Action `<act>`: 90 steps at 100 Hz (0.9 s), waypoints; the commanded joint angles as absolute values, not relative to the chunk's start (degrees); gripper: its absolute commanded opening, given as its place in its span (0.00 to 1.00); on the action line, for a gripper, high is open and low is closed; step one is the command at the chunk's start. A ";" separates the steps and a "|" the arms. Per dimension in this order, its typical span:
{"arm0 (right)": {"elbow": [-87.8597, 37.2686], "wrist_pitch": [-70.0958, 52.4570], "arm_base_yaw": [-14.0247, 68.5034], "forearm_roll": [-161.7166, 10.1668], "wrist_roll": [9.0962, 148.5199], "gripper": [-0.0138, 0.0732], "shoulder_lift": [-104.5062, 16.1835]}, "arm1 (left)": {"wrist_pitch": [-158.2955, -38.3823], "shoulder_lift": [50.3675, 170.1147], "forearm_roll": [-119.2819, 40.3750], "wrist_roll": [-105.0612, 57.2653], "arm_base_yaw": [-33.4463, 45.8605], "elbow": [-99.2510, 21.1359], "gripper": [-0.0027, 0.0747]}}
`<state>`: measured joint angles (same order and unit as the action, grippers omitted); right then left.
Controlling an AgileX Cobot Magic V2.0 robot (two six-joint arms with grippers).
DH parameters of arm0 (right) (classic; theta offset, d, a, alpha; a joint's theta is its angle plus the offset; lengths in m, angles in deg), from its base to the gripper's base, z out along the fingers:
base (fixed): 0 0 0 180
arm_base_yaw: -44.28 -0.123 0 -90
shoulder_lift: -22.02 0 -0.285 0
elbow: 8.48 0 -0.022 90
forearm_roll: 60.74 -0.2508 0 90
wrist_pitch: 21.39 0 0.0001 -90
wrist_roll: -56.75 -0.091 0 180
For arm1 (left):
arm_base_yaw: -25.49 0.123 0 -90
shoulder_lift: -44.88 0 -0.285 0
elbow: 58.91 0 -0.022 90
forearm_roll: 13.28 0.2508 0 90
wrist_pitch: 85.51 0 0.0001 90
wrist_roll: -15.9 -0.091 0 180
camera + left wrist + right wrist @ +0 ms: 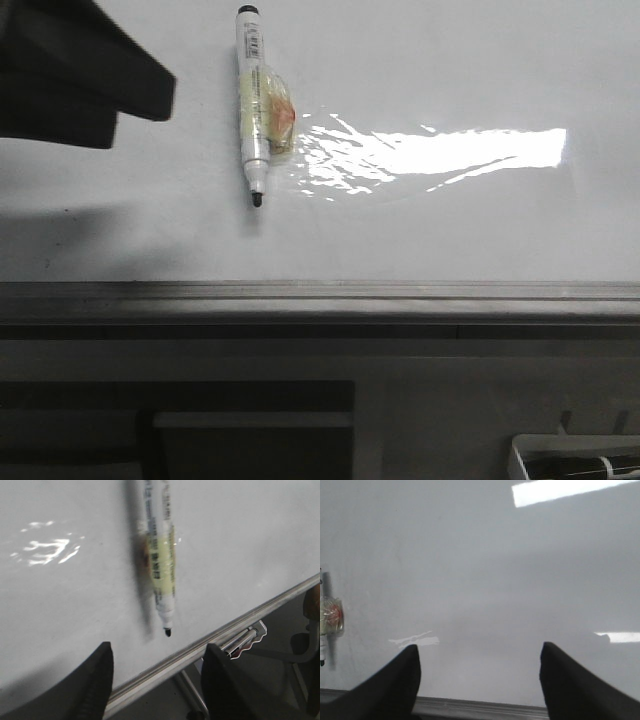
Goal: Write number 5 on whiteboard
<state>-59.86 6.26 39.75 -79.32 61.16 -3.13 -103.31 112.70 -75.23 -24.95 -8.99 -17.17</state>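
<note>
Next, my left gripper should grip the white marker pen between the tape wrap and the writing tip, leaving the back end (251, 42) (321, 583) free for my right gripper to take afterwards.
The whiteboard (450, 230) is glossy white with a bright glare patch and a grey rail (320, 292) along its near edge. No drawn number 5 shows on it. A white marker pen (254, 95) with a black tip and a yellowish tape wrap lies on the board, tip toward the rail. It also shows in the left wrist view (161, 555) and at the edge of the right wrist view (330, 617). My left gripper (157, 672) is open and empty above the rail, short of the pen tip. My right gripper (480, 672) is open and empty over bare board.
A dark part of the left arm (70, 70) fills the front view's upper left. Below the rail a tray (245, 640) holds spare markers, seen also at the front view's lower right (575, 462). A dark panel (180, 430) sits under the board.
</note>
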 commanded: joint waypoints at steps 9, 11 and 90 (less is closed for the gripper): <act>-57.78 1.40 39.63 -79.75 61.87 0.68 -4.07 | -87.85 117.43 -75.26 -23.24 -17.42 -21.50 0.49; -57.78 1.40 39.63 -79.75 61.87 0.68 -4.07 | -86.83 118.14 -75.38 -23.12 -17.57 -21.77 0.49; -57.78 1.40 39.63 -79.75 61.87 0.68 -4.07 | -83.86 126.91 -81.18 -23.12 -17.86 -23.07 0.49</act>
